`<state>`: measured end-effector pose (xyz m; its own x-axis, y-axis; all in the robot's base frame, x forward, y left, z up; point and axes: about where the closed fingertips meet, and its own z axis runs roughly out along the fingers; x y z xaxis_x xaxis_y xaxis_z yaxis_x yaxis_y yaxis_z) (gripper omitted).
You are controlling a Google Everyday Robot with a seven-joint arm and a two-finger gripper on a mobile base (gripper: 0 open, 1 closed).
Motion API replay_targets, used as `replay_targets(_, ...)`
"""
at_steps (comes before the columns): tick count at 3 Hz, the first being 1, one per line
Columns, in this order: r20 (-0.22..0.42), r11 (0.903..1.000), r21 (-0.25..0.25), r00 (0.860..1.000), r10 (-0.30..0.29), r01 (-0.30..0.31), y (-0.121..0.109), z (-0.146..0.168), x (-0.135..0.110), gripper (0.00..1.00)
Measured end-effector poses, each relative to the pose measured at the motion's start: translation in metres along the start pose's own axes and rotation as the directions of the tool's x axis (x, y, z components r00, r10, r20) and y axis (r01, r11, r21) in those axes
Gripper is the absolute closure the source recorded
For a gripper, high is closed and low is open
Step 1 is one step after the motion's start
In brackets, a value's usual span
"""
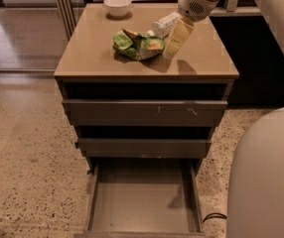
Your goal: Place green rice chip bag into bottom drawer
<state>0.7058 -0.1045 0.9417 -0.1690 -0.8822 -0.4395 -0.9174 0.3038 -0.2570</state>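
The green rice chip bag has a crumpled half (148,46) nearest the white plastic bottle. My gripper should close on that half next.
The green rice chip bag (137,44) lies crumpled on the cabinet top (97,58), near its middle. My gripper (174,41) hangs from the white arm at the upper right and sits just right of the bag, close to it, with nothing in it that I can see. The bottom drawer (143,202) is pulled out below, and its flat grey floor is bare.
A white plastic bottle (164,24) lies behind the bag, right beside the gripper. A small white bowl (117,5) stands at the back left of the top. The upper drawer (144,113) and middle drawer (144,148) are shut. A white robot body (263,177) fills the lower right.
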Motion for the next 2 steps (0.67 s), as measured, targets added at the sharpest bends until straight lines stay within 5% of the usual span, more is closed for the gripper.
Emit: replay_targets(2,0.017,1.0000,-0.006,1.000,-0.007,0.007,-0.001,0.011,-0.008,0.00)
